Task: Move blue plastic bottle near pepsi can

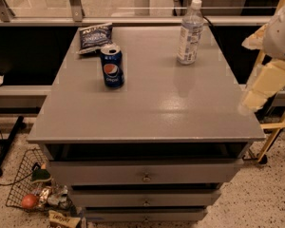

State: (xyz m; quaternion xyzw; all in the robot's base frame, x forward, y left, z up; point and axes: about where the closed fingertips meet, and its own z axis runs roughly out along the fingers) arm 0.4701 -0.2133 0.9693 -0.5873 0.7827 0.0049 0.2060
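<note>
Next, I close on the plastic bottle's neck (pixel 194 12), just below its white cap.
The plastic bottle (pixel 190 32), clear with a white cap and a pale label, stands upright at the back right of the grey cabinet top (pixel 147 108). The pepsi can (pixel 112 66) stands upright at the back left, well apart from the bottle. My gripper (pixel 262 89) hangs off the right edge of the cabinet, to the right of and nearer than the bottle. It touches nothing.
A dark blue snack bag (pixel 95 36) lies just behind the can. The cabinet has drawers (pixel 146 174) at its front. A wire basket (pixel 34 194) with odds and ends sits on the floor at the lower left. A yellow frame (pixel 275 127) stands at the right.
</note>
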